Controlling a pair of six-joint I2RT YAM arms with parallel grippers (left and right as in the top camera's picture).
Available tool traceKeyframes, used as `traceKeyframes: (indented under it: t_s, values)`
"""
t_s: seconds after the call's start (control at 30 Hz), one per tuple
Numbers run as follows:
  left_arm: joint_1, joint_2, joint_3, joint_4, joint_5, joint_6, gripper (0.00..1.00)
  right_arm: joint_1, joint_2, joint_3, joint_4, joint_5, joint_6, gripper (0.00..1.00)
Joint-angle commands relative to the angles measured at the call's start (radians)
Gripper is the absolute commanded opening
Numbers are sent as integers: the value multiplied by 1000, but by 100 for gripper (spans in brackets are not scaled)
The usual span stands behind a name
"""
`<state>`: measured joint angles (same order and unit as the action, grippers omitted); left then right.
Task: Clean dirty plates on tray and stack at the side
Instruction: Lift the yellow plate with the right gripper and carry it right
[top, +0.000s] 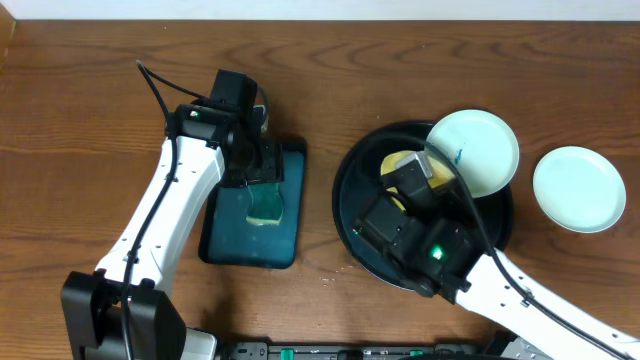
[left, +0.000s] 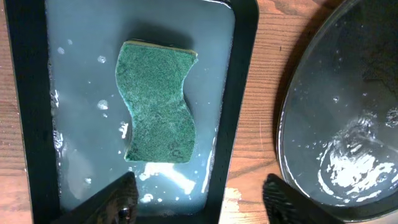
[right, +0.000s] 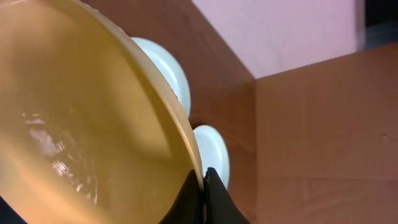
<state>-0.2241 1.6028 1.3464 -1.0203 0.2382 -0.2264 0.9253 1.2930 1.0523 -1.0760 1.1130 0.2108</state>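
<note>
The pale yellow plate will go down on top of the pale aqua plate on the bare wood (top: 580, 189) (right: 212, 155) from my right gripper.
The round black tray (top: 345, 205) sits right of centre. My right gripper (top: 424, 172) is shut on the rim of the pale yellow plate (top: 398, 162) and holds it tilted over the tray; the right wrist view shows the jaws (right: 203, 180) pinching that plate's edge (right: 81, 124). A pale aqua plate (top: 478, 150) with a small blue-green smear rests on the tray's far right rim. Another pale aqua plate (top: 579, 189) lies on the bare wood to the right. My left gripper (left: 199, 194) is open and empty, above the far end of the sponge.
A green-topped sponge (left: 158, 102) lies in shallow cloudy water in the rectangular dark teal tray (left: 241, 93), left of the black tray (left: 336, 124), which is wet. Both aqua plates show behind the yellow one in the right wrist view (right: 163, 68).
</note>
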Motion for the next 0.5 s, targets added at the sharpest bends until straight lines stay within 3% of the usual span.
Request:
traceKeyframes:
  t_s: [0.0,0.1,0.47]
  values:
    - [5,-6,6,-4,8,16,69,26,-12,30,3,100,-2,1]
    - [5,-6,6,-3,8,16,74,26,-12,31,3,100,-2,1]
    - [5,-6,6,-3,8,16,76,26,-12,31,10,101,-2,1]
